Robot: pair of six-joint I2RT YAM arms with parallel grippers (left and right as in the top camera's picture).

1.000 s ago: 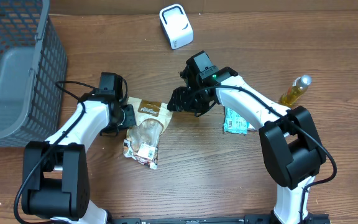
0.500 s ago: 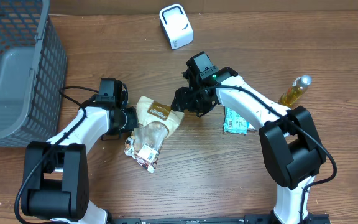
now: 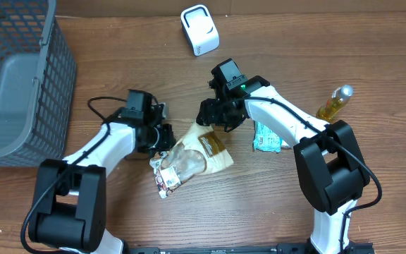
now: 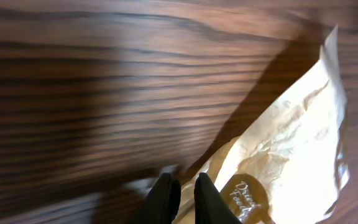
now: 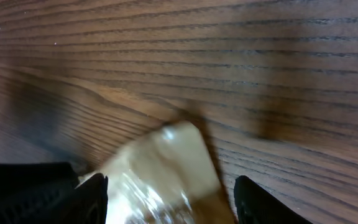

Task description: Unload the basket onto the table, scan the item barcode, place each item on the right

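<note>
Next, I back my left gripper off, since it sits too far up the pouch's long edge, and take the pouch's lower corner [image 3: 154, 163] near the white label.
The item is a tan paper pouch [image 3: 201, 152] with a clear window and a white label [image 3: 166, 180] at its lower end. It lies tilted on the wooden table between the two arms. My left gripper [image 3: 162, 136] is at the pouch's left edge. In the left wrist view its fingers [image 4: 166, 194] are almost together, pinching the pouch [image 4: 291, 137]. My right gripper [image 3: 210, 117] hovers over the pouch's upper end. It is open, with the pouch corner [image 5: 163, 165] between its wide-spread fingers [image 5: 260, 202]. A white scanner [image 3: 199, 29] stands at the back.
A grey mesh basket [image 3: 20, 77] fills the far left. A teal packet [image 3: 266, 137] lies under the right arm's forearm. A yellow bottle [image 3: 335, 103] lies at the right.
The left gripper has moved right and pulled the pouch with it. The pouch has swung so that its top now points right. The right arm has stayed almost still.
</note>
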